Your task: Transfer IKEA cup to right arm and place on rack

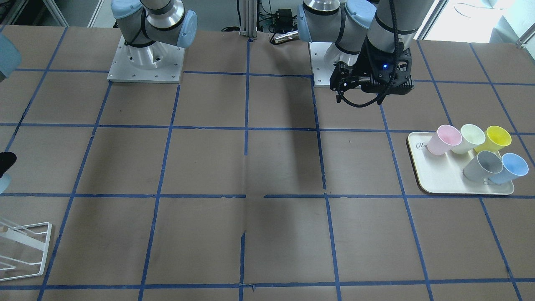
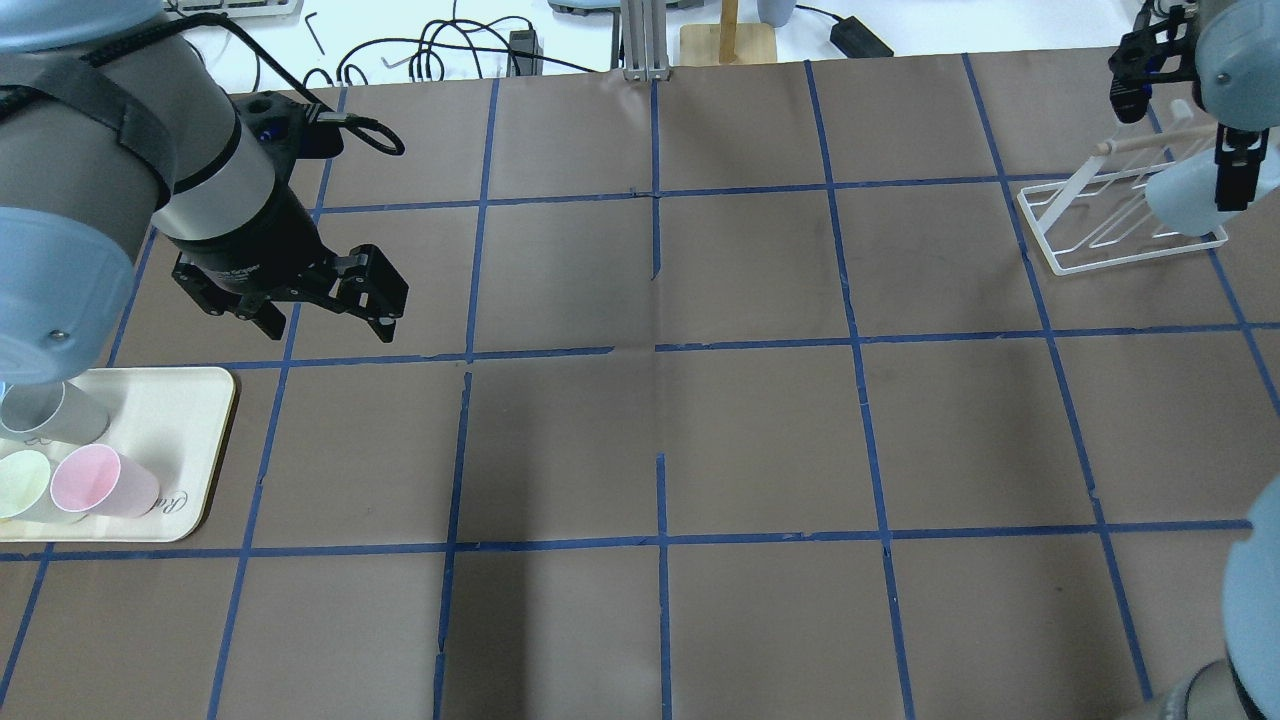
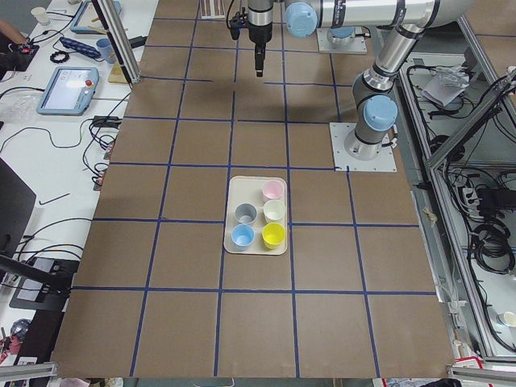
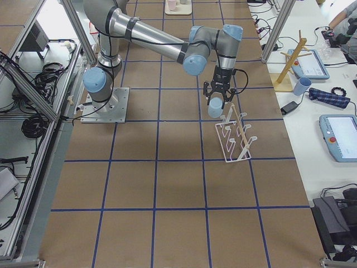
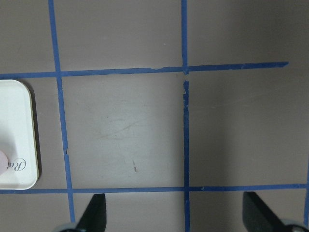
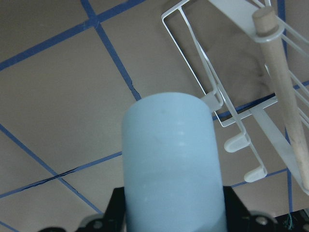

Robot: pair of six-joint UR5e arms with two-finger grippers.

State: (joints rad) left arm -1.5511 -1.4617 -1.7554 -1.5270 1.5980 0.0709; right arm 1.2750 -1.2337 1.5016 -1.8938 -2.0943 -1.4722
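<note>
Next, my right gripper releases the pale blue IKEA cup on the white wire rack's end prong point(image 1: 14, 212) point(image 6: 206, 87), next to the wooden bar along the top of the rack.
My right gripper point(image 4: 217, 99) is shut on the pale blue IKEA cup point(image 4: 214, 109) and holds it well above the table, close beside the white wire rack point(image 4: 234, 137). In the right wrist view the cup point(image 6: 171, 164) fills the middle, with the rack's bars point(image 6: 227, 116) and its wooden-tipped peg point(image 6: 285, 92) to the right of it. Overhead, the cup point(image 2: 1185, 195) hangs over the rack's point(image 2: 1110, 225) right end. My left gripper point(image 2: 320, 300) is open and empty, above bare table near the tray.
A cream tray point(image 1: 443, 175) holds the second blue cup point(image 1: 512, 167), a grey cup point(image 1: 485, 165), a pink cup point(image 1: 443, 140), a pale green and a yellow one. The brown table has blue tape lines. A wooden stand point(image 2: 728, 30) is beyond the far edge.
</note>
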